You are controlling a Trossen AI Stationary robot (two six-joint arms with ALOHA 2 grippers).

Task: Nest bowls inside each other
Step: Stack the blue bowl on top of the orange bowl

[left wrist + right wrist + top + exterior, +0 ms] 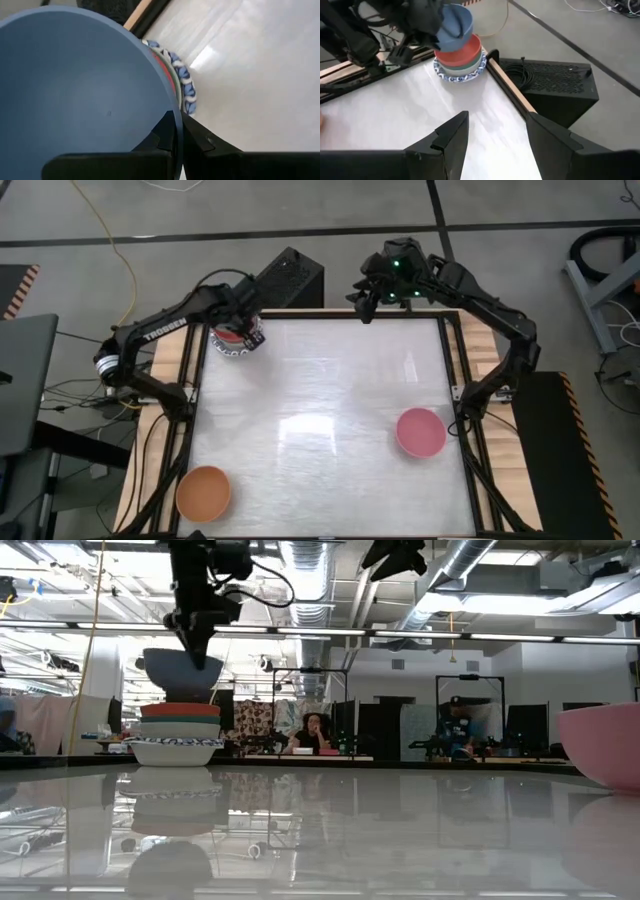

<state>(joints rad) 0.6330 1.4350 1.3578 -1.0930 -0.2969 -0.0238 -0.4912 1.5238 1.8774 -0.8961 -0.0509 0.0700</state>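
Next, I open my left gripper to release the blue bowl so that it is inside the red bowl on top of the stack (236,336).
At the table's far left, a stack of bowls (180,735) stands with a red bowl (465,50) on top and a blue-and-white patterned one (175,752) at the bottom. My left gripper (177,120) is shut on a plain blue bowl (183,675) just above this stack. A pink bowl (420,432) rests on its base at the right. An orange bowl (204,492) rests at the near left corner. My right gripper (497,122) hangs open and holds nothing, high over the table's far edge (372,298). My left gripper pinches the blue bowl's rim (176,142), with one finger inside the bowl and one outside against its wall. The fingers slant down from above. The bowl hangs tilted below them, clear of the red bowl on top of the stack.
A black box (295,275) stands just beyond the far edge, close to the stack. Wooden rails (507,85) and dark frame bars run along the table's sides. The wide middle of the glossy tabletop (320,410) lies between the stack and the two single bowls.
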